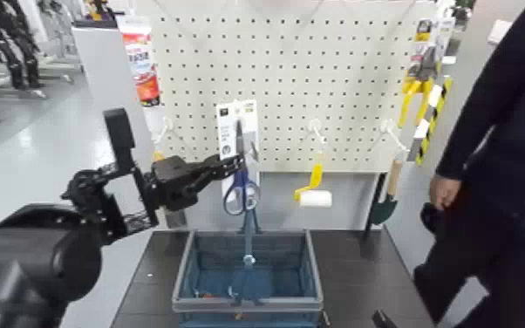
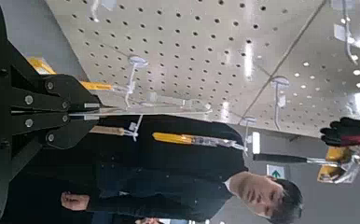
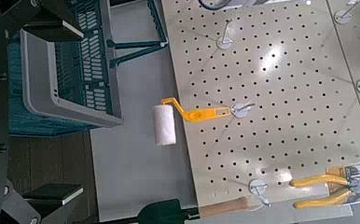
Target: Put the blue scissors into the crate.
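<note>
My left gripper needs to let go of the blue scissors inside the teal crate (image 1: 226,273), beside its upright centre handle.
The blue scissors (image 1: 241,194) are fixed to a tall white card and are held upright in front of the pegboard (image 1: 336,78), blue loops at the bottom. My left gripper (image 1: 234,160) reaches in from the left and is shut on the card's middle. In the left wrist view the card shows edge-on (image 2: 145,109) between the dark fingers (image 2: 57,93). The teal crate (image 1: 187,279) sits on the table straight below the scissors, with its blue centre handle (image 1: 248,235) upright. My right gripper (image 3: 52,112) is open, low at the right beside the crate (image 3: 66,84).
A person (image 1: 501,157) in dark clothes stands close at the right. On the pegboard hang a yellow-handled paint roller (image 1: 314,187), yellow pliers (image 1: 414,92) and a green trowel (image 1: 384,205). The dark table (image 1: 353,270) extends to the right of the crate.
</note>
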